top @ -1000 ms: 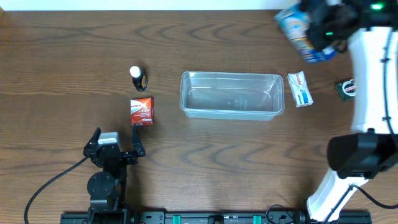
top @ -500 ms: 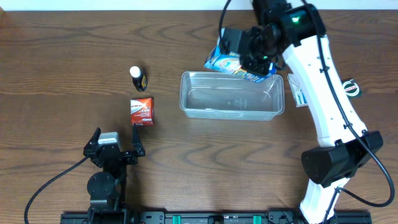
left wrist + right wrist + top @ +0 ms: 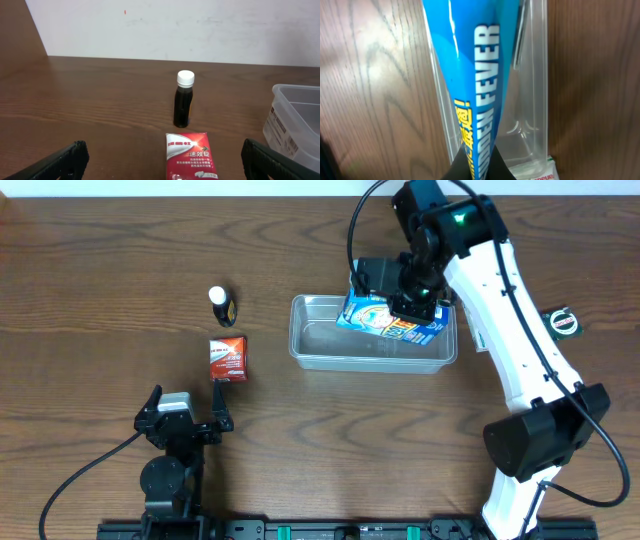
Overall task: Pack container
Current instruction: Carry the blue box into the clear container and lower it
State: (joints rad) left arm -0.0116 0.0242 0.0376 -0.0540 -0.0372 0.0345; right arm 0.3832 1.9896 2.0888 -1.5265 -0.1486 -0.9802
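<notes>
I need to use my right gripper to release the blue packet inside the clear tub (image 3: 402, 351) (image 3: 456, 97), setting it along the long side at the front of the tub.
The container (image 3: 318, 346), a clear shallow plastic tub, lies at the table's middle. My right gripper (image 3: 411, 304) is shut on a blue box of fever cooling patches (image 3: 383, 316) and holds it over the tub's right half. In the right wrist view the blue box (image 3: 470, 75) runs out from my gripper (image 3: 477, 169) over the tub's (image 3: 532, 100) long wall. My left gripper (image 3: 186, 412) is open and empty near the front left. In its wrist view the gripper (image 3: 162, 161) faces a red box (image 3: 192, 157), with the tub's corner (image 3: 295, 125) at the right.
A red box (image 3: 228, 358) and a small dark bottle with a white cap (image 3: 221, 305), also in the left wrist view (image 3: 184, 100), stand left of the tub. A green-black item (image 3: 562, 323) lies at the far right. A white packet's corner (image 3: 540, 176) shows beside the tub.
My right arm has swung in from the far right corner with the blue box, passed the tub's back edge, and now holds the box over the tub. The left arm has not moved.
</notes>
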